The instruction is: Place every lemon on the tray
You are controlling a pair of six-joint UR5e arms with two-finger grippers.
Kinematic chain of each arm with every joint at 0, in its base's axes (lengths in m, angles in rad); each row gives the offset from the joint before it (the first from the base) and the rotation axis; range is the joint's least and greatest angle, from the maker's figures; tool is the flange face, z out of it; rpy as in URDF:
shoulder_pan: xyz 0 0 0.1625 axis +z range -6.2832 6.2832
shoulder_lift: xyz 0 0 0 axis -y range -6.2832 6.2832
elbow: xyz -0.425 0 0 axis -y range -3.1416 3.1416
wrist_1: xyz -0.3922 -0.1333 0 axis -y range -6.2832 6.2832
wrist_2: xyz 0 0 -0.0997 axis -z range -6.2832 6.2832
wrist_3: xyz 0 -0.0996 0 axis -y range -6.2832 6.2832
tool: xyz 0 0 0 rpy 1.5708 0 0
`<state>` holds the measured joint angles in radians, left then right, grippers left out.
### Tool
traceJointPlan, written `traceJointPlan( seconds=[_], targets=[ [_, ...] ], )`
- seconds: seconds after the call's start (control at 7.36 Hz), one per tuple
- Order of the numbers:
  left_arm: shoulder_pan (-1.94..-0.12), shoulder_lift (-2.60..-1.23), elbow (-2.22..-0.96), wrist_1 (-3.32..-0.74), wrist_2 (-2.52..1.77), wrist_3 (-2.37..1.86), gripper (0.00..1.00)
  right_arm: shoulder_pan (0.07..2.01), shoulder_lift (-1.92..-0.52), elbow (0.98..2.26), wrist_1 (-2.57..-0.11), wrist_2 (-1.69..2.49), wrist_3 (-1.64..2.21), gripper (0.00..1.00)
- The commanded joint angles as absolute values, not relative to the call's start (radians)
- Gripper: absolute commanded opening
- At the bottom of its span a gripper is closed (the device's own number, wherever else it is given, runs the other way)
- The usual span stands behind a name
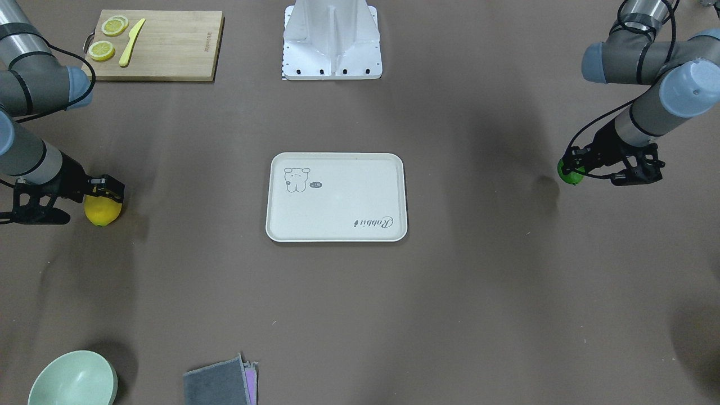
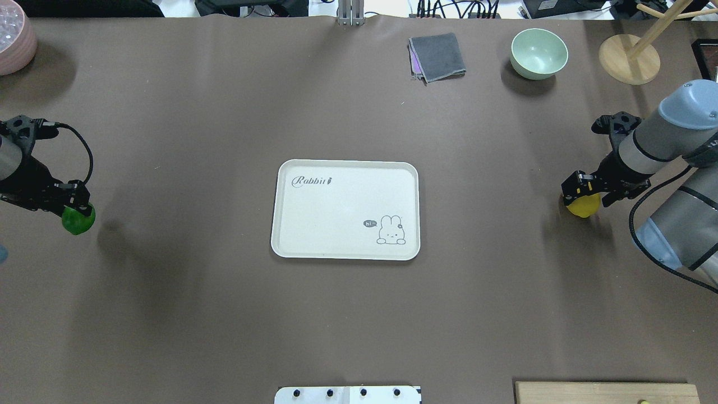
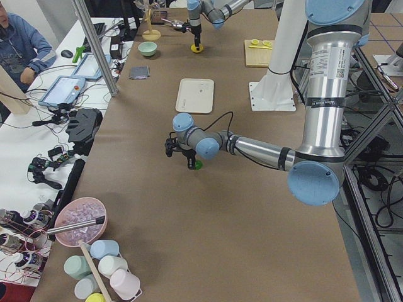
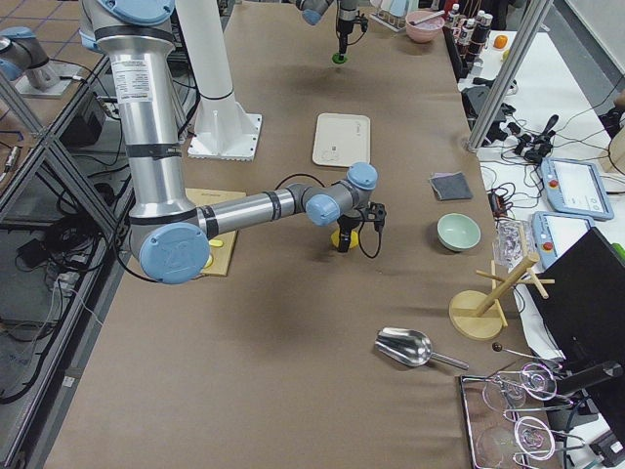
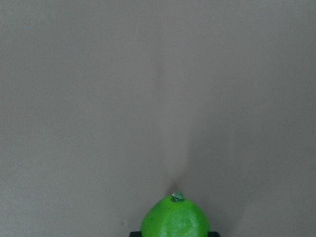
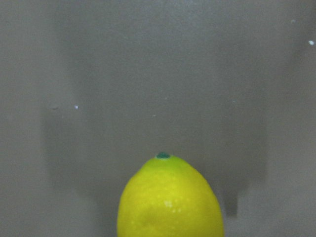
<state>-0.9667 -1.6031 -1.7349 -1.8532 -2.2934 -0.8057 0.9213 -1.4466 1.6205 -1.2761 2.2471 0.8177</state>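
Observation:
The robot's right gripper needs to release the yellow lemon on the off-white tray [image 1: 317, 198], beside the little rabbit drawing.
The off-white tray [image 2: 336, 213] lies flat at the table's middle with nothing on it; it also shows in the front-facing view [image 1: 337, 197]. My left gripper [image 2: 76, 210] is shut on the green lemon [image 2: 78, 220] far to the tray's left and holds it just above the table. The left wrist view shows this lemon [image 5: 175, 219] between the fingers. My right gripper [image 2: 582, 193] is shut on the yellow lemon [image 2: 583, 206] far to the tray's right, close above the table. The right wrist view shows that lemon [image 6: 170, 200].
A bamboo cutting board [image 1: 169, 48] with lemon slices [image 1: 102, 50] and a yellow knife [image 1: 131, 42] lies near the robot's base [image 1: 332, 42]. A green bowl [image 2: 539, 53], a grey cloth [image 2: 437, 56], a wooden stand [image 2: 628, 59] and a pink bowl [image 2: 14, 36] line the far edge.

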Motion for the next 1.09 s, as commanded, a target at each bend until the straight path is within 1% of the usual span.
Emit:
traceJointPlan(
  seconds=[0.0, 0.14, 0.27, 0.41, 0.54, 0.82, 0.95],
  targets=[
    [-0.974, -1.624, -1.798, -1.729, -2.307, -0.761, 0.0, 0.92, -1.447, 1.621, -1.273, 2.247, 0.815, 0.0],
    [-0.989, -1.679, -1.854, -1.586, -2.307, -0.759, 0.0, 0.931, -1.445, 1.635, -1.275, 2.252, 0.816, 0.0],
    [-1.008, -1.795, -1.885, -1.402, -2.307, -0.73, 0.0, 0.949, -1.422, 1.653, -1.282, 2.258, 0.822, 0.0],
    [-1.025, -1.927, -1.884, -1.22, -2.306, -0.685, 0.0, 0.96, -1.389, 1.655, -1.287, 2.26, 0.83, 0.0],
    [-1.025, -2.025, -1.876, -1.122, -2.299, -0.678, 0.0, 0.96, -1.362, 1.666, -1.285, 2.263, 0.841, 0.0],
    [-1.019, -2.161, -1.872, -1.054, -2.304, -0.696, 0.0, 0.907, -1.264, 1.667, -1.278, 2.252, 0.961, 0.0],
    [-0.996, -2.216, -1.858, -1.045, -2.306, -0.745, 0.0, 0.879, -1.25, 1.67, -1.273, 2.228, 0.982, 0.0]
  ],
)
